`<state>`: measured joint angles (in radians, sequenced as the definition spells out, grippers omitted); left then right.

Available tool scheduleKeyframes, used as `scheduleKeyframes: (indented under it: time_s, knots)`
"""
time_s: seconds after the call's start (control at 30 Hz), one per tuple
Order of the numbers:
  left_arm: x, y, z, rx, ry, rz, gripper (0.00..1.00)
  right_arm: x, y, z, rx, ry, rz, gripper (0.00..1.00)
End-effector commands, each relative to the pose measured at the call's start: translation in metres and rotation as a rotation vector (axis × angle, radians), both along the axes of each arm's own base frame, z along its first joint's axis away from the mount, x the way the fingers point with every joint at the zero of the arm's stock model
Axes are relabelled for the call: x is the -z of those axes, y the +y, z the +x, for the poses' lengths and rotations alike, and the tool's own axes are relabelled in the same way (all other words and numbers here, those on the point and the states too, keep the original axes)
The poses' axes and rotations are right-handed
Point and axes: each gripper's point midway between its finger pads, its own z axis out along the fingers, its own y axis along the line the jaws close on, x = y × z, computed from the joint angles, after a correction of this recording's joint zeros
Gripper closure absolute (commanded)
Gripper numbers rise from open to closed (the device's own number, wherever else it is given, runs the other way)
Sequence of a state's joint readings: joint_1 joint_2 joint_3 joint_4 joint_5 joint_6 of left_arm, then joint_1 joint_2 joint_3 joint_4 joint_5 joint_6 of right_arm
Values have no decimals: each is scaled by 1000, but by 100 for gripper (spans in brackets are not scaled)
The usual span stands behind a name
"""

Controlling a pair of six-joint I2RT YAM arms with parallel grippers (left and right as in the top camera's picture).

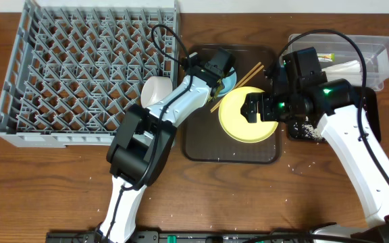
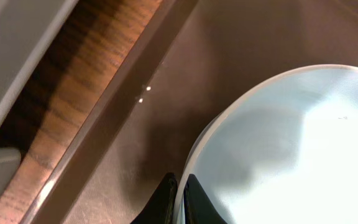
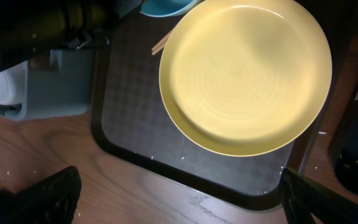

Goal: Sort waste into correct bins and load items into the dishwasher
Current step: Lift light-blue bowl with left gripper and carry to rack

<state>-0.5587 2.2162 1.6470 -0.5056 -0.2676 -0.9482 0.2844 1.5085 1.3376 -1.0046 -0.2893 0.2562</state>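
Next, my left gripper sets the light blue bowl down in the grey dish rack (image 1: 152,62), just behind the white bowl, and lets go of it there.
My left gripper (image 2: 180,199) is shut on the rim of the light blue bowl (image 2: 291,149), one finger inside and one outside. In the overhead view that gripper (image 1: 223,75) hides most of the bowl (image 1: 229,84) at the back of the brown tray. The wooden chopsticks (image 1: 240,82) lie slanted beside the bowl. The yellow plate (image 3: 247,74) rests on the tray, and my right gripper (image 3: 179,205) hangs open above its right edge, empty. A white bowl (image 1: 155,91) sits in the grey dish rack (image 1: 80,67).
The brown serving tray (image 1: 201,145) lies mid-table. A clear tub (image 1: 387,50) at the back right holds a white napkin (image 1: 346,67). The black tray (image 1: 373,111) stands right of the plate, with rice scraps (image 1: 306,129) scattered at its left end.
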Motion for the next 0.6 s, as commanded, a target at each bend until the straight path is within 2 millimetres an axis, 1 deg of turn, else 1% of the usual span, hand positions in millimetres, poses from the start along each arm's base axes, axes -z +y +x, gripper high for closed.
scheduleKeyframes:
  time_s: [0.0,0.03,0.07,0.27,0.3,0.33,0.37,0.43,0.5,0.57]
  knots:
    - [-26,7,12,113,-40,63,92,0,-3,1,16,2,-1,1]
    - [-33,9,15,127,-53,68,93,0,-3,1,16,2,-1,1]
    - [-51,12,19,154,-82,76,93,0,-3,1,16,1,-2,1]
    - [-104,25,23,289,-161,163,93,0,-3,1,16,2,-1,1]
    - [-121,34,22,295,-186,218,93,0,-3,1,16,1,-2,1]
    - [-132,41,22,289,-203,257,93,0,-3,1,16,1,-2,1]
    - [-151,52,21,293,-233,329,93,0,-3,1,16,1,-2,1]
    - [-179,70,20,295,-274,456,93,0,-3,1,16,1,-2,1]
    - [-202,91,20,261,-298,582,92,0,-3,1,16,1,-2,1]
    - [-221,112,19,221,-305,709,92,0,-3,1,16,1,-2,1]
